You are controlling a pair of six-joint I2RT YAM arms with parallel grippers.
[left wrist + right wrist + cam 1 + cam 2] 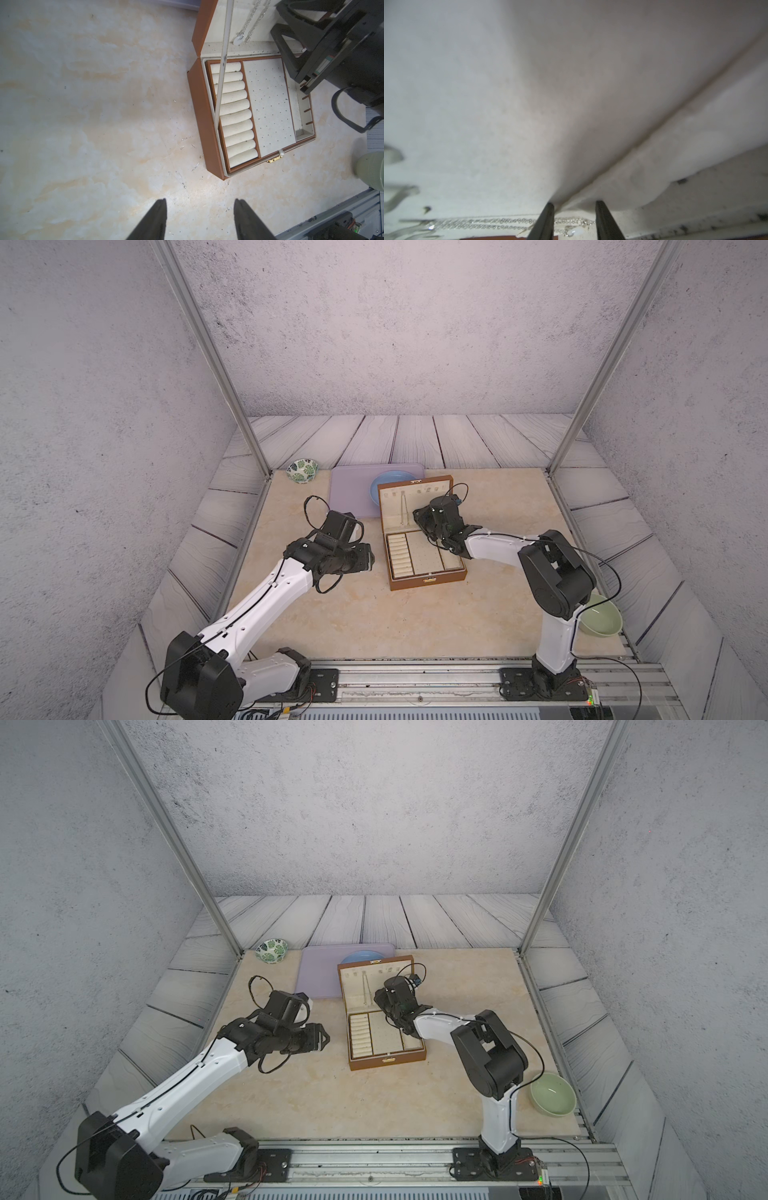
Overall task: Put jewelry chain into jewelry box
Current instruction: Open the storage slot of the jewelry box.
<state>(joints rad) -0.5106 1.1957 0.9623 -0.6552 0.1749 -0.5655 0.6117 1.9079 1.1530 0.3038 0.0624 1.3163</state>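
Note:
Next, I pinch the pocket's edge (580, 195) with my right gripper and hold it open for my left gripper, as the chain's pendant hangs outside the lid's pocket.
The brown jewelry box (428, 574) (386, 1058) (202, 116) stands open mid-table, lid upright, cream ring rolls and compartments showing. The thin jewelry chain (402, 510) (366, 990) (252, 20) (500, 223) hangs down the lid's cream lining, with a small pale pendant (572, 232) at its lower end. My right gripper (417, 516) (377, 996) (574, 204) reaches into the box with its tips against the lining. Its jaws are apart and the chain's end lies across the gap, unpinched. My left gripper (371, 558) (322, 1038) (200, 202) hovers open over bare table left of the box, holding nothing.
A lilac tray (353, 493) with a blue plate (386, 485) sits behind the box. A leaf-patterned bowl (302, 471) is at the back left and a pale green bowl (600, 616) at the front right by the right arm's base. A metal rail runs along the front edge.

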